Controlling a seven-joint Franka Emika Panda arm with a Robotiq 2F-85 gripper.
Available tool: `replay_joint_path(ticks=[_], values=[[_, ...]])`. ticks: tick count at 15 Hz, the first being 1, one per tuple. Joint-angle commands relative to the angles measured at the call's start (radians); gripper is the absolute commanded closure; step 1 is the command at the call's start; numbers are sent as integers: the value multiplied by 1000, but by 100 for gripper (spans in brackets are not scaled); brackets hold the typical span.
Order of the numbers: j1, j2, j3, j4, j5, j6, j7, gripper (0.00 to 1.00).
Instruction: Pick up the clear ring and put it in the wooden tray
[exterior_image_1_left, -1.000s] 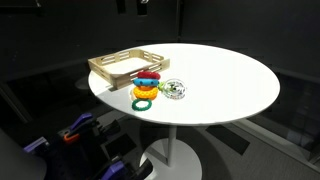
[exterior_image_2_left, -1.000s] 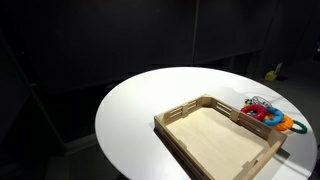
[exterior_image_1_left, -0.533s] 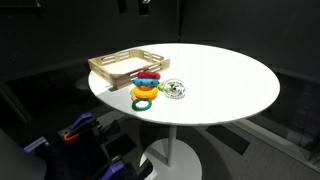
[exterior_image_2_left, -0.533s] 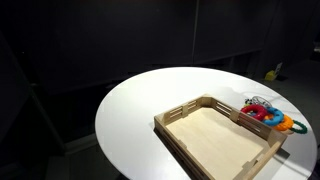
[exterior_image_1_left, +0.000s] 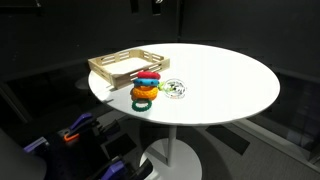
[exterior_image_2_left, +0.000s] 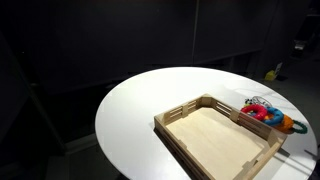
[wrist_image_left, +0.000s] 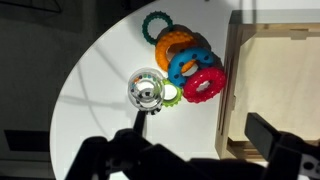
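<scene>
I need to close my gripper on the edge of the clear ring (exterior_image_1_left: 169, 82) (wrist_image_left: 160, 102) next to the small green ring, with one finger inside the clear ring.
The clear ring (wrist_image_left: 147, 93) lies flat on the white table, touching a small green ring (wrist_image_left: 171, 96). It also shows in an exterior view (exterior_image_1_left: 176, 89). The wooden tray (wrist_image_left: 228, 90) lies empty to the right in the wrist view and shows in both exterior views (exterior_image_1_left: 105, 70) (exterior_image_2_left: 195, 108). My gripper (wrist_image_left: 200, 142) is open and empty, high above the table, its dark fingers spread over the gap between the rings and the tray. Only a dark bit of the arm shows at the top edge of an exterior view (exterior_image_1_left: 156, 4).
A row of coloured rings lies between the clear ring and the tray: dark green (wrist_image_left: 157, 25), orange (wrist_image_left: 177, 45), blue (wrist_image_left: 185, 66) and red (wrist_image_left: 203, 85). The round table's edge (wrist_image_left: 75, 90) runs close to the clear ring. The surroundings are dark.
The arm has shifted a little; a dark part of it now shows at the right edge of an exterior view. Rings and tray have not moved.
</scene>
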Motion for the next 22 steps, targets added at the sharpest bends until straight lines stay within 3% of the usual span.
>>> replay_joint_path(ticks=[1, 11, 17, 22], values=[[-23, 95, -1, 60, -16, 16, 17, 0], [-62, 337, -2, 54, -44, 263, 137, 0], [-54, 341, -8, 43, -31, 266, 114, 0], [-46, 383, -9, 28, 11, 381, 109, 0]])
